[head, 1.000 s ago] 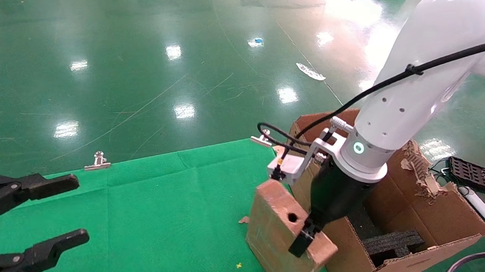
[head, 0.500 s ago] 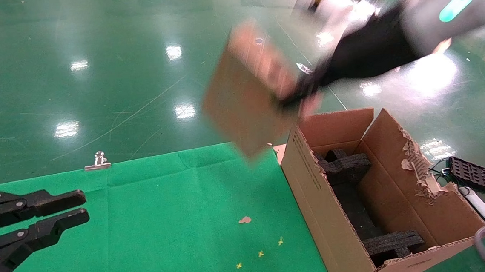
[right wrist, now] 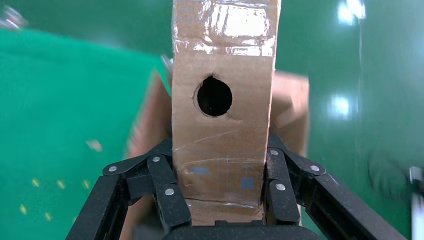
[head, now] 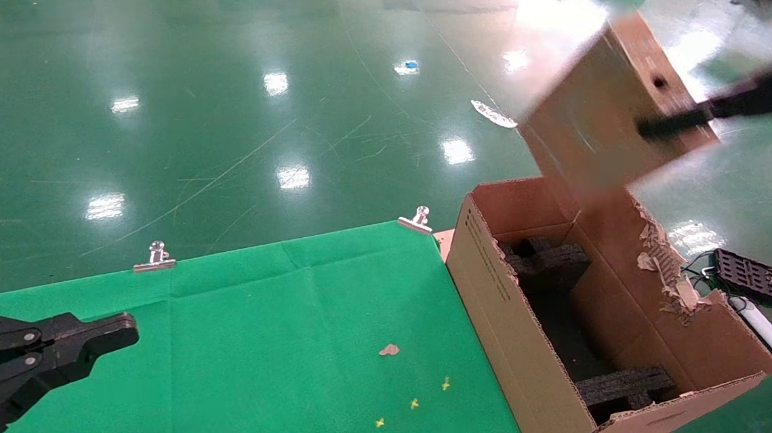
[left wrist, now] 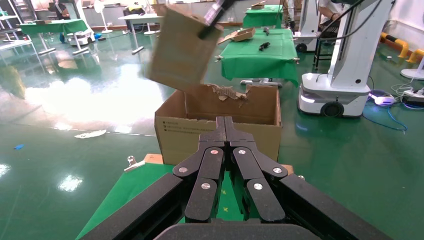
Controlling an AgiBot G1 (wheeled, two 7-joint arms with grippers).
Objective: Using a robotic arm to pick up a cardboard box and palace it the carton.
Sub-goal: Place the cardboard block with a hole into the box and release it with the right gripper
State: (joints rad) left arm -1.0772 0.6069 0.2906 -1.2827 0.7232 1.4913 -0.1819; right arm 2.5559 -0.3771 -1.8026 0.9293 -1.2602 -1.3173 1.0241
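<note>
Next, my right hand sets the small cardboard box between the black foam pieces inside the open carton (head: 600, 320).
The small cardboard box (head: 599, 110), with a round hole and tape strips, hangs in the air above the far end of the open carton (head: 501, 303). My right gripper (head: 675, 121) is shut on it, one finger on each side, as the right wrist view shows the gripper (right wrist: 220, 152) and the box (right wrist: 222, 65). The carton has torn flaps and black foam pieces (head: 552, 262) inside. In the left wrist view the box (left wrist: 180, 50) is above the carton (left wrist: 200, 132). My left gripper (head: 105, 334) is shut and empty over the green cloth, seen also from its wrist (left wrist: 224, 121).
The green cloth (head: 266, 347) covers the table, held by metal clips (head: 154, 258) at the back edge. A black grid piece (head: 764, 282) and a white pipe lie on the floor right of the carton. Another robot base (left wrist: 335, 90) and green tables stand beyond.
My right gripper lifted the cardboard box off the cloth, swung it up and to the right, to above the carton. My left gripper's fingers closed together.
</note>
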